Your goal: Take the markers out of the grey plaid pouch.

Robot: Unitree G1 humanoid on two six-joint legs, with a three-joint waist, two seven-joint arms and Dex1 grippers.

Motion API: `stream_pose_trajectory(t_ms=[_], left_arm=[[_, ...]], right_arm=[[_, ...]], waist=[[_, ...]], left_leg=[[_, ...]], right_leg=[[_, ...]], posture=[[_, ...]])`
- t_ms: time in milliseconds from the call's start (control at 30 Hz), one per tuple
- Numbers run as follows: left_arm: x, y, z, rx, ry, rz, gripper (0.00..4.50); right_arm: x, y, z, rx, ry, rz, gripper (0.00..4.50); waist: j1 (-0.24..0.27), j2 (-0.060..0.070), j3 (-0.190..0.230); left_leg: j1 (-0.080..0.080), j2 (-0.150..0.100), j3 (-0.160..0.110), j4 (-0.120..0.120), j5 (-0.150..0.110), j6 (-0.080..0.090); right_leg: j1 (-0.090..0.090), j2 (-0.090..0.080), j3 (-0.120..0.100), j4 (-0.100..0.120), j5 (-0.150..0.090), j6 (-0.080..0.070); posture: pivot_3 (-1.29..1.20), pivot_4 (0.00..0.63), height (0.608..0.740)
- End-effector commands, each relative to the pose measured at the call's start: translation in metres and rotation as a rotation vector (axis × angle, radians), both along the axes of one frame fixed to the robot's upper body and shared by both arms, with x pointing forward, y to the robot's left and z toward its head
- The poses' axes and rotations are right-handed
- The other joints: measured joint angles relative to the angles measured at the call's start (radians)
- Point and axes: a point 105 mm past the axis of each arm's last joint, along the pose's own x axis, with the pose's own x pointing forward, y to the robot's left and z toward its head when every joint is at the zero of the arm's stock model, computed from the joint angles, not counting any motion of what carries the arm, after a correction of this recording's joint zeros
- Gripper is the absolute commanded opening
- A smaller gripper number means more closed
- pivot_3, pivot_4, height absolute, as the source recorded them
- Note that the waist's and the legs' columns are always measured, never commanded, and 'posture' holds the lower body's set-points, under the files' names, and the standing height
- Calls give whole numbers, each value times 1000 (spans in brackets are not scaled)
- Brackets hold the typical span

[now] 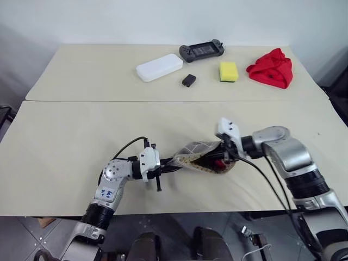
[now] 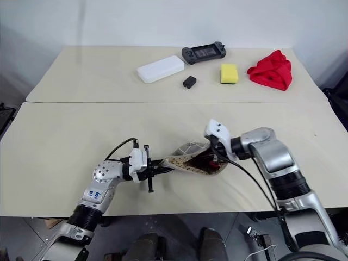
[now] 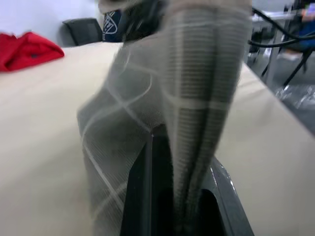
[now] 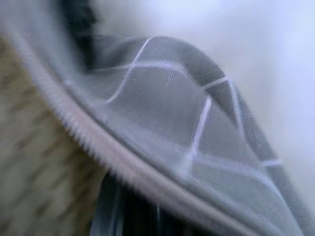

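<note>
Next, I set the red marker on the table's near half, straight point(image 1: 265, 152) in front of the red cloth, using my right gripper.
The grey plaid pouch point(image 1: 196, 149) hangs just above the table's near half, stretched between my two grippers, its zipped mouth gaping and its speckled lining showing. My left gripper point(image 1: 169, 166) is shut on the pouch's left end; in the left wrist view the plaid fabric point(image 3: 147, 98) is pinched between the black fingers point(image 3: 147, 196). My right gripper point(image 1: 225, 156) reaches into the mouth from the right, its tip hidden inside. A red marker point(image 1: 218, 163) shows within the opening beside it. The right wrist view looks along the pouch's zipper edge point(image 4: 98, 147).
At the table's far side lie a plain white oblong case point(image 1: 159, 67), a black game controller point(image 1: 202, 51), a small black block point(image 1: 188, 80), a yellow sponge point(image 1: 228, 71) and a crumpled red cloth point(image 1: 271, 68). A seam point(image 1: 109, 100) runs across the table.
</note>
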Motion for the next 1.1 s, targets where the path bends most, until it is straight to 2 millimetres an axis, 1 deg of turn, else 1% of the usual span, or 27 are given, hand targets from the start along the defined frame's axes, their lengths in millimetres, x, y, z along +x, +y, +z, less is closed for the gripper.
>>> stream_pose_trajectory(t_ms=[33, 100, 167, 200, 300, 367, 433, 500, 567, 633, 667, 700, 767, 833, 900, 933, 1033, 1100], left_arm=[[-3, 6, 1, -44, 97, 5, 0], [-2, 9, 4, -95, 183, 17, 0], [-2, 11, 7, -121, 222, 24, 0], [-1, 11, 9, -132, 231, 28, 0], [0, 12, 14, -175, 268, 34, 0], [1, 11, 17, -181, 268, 30, 0], [-1, 7, 18, -158, 253, 4, 0], [-3, 3, 19, -145, 244, -15, 0], [-5, 1, 19, -130, 226, -24, 0], [-4, -3, 24, -151, 213, -23, 0], [-4, -4, 25, -162, 212, -20, 0], [-2, -5, 29, -188, 222, -14, 0], [4, -3, 40, -273, 270, 11, 0], [10, 1, 47, -334, 317, 32, 0], [13, 6, 50, -365, 363, 44, 0], [14, 9, 48, -359, 379, 49, 0], [10, 13, 39, -309, 390, 44, 0], [6, 14, 31, -261, 386, 36, 0]], right_arm=[[-6, -10, 37, 113, -112, 86, 543], [-11, -16, 53, 174, -163, 137, 543], [-14, -16, 63, 213, -208, 167, 543], [-16, -16, 59, 170, -252, 198, 543], [-18, -22, 40, 17, -293, 257, 543], [-11, -23, 31, -26, -275, 204, 543], [4, -31, 12, -178, -242, 95, 543], [17, -39, -1, -307, -224, -25, 543], [22, -38, -2, -334, -226, -76, 542], [27, -31, -2, -357, -210, -151, 542], [28, -30, -3, -376, -208, -170, 542], [27, -26, -3, -397, -241, -145, 542], [15, -3, 7, -306, -298, -17, 542], [4, 4, 12, -282, -356, 106, 542], [-9, 2, 15, -277, -400, 253, 542], [-12, 3, 21, -218, -418, 279, 542], [-12, 1, 35, -76, -463, 295, 541], [-6, -6, 42, -22, -504, 263, 541]], waist=[[1, 0, 0], [2, 0, 0], [3, 0, 0], [3, 0, 0], [3, 0, 0], [3, 0, 0], [3, 0, 0], [2, 0, 0], [2, 1, 0], [3, 1, 0], [3, 1, 0], [3, 1, 0], [7, 0, 0], [6, 0, 0], [5, 0, 0], [6, 0, 0], [4, 0, 0], [2, 0, 0]], left_leg=[[0, 0, 0, 0, 0, 0], [0, 0, 0, 0, 0, 0], [0, 0, -1, 0, 0, 0], [0, 0, -1, 0, 0, 0], [0, 0, -1, 0, 0, 0], [0, 0, 0, 0, 0, 0], [0, 0, 0, 0, 0, 0], [0, 0, 0, 0, 0, 0], [0, 0, 0, 0, 0, 0], [0, 0, 0, 0, 0, 0], [0, 1, 0, 0, 0, 0], [0, 1, -1, 0, 0, 0], [0, 0, -1, 0, 0, 0], [0, 0, -1, 0, 0, 0], [0, 0, -1, 0, 0, 0], [0, 0, -1, 0, 0, 0], [0, 0, -1, 0, 0, 0], [0, 0, -1, 0, 0, 0]], right_leg=[[0, 0, 0, 0, 0, 0], [0, 0, 0, 0, 0, 0], [0, 0, 0, 0, 0, 0], [0, 0, 0, 0, 0, 0], [0, 0, 0, 0, 0, 0], [0, 0, 0, 0, 0, 0], [0, 0, 0, 0, 0, 0], [0, 0, 0, 0, 0, 0], [0, 0, 0, 0, 0, 0], [0, 0, 0, 0, 0, 0], [0, 0, 0, 0, 0, 0], [0, 0, 0, 0, 0, 0], [0, 0, 0, 0, 0, 0], [0, 0, 0, 0, 0, 0], [0, 0, 0, -1, 0, 0], [0, 0, 0, -1, 0, 0], [1, 0, -1, -2, 0, 0], [1, 1, -1, -2, 0, 0]], posture=[[0, 150, 740], [0, 150, 740], [0, 150, 740], [0, 150, 740], [0, 150, 740], [0, 150, 740], [0, 150, 740], [0, 150, 740], [0, 150, 740], [0, 150, 740], [0, 150, 740], [0, 150, 740], [0, 150, 740], [0, 150, 740], [0, 150, 740], [0, 150, 740], [0, 150, 740], [0, 150, 740]])
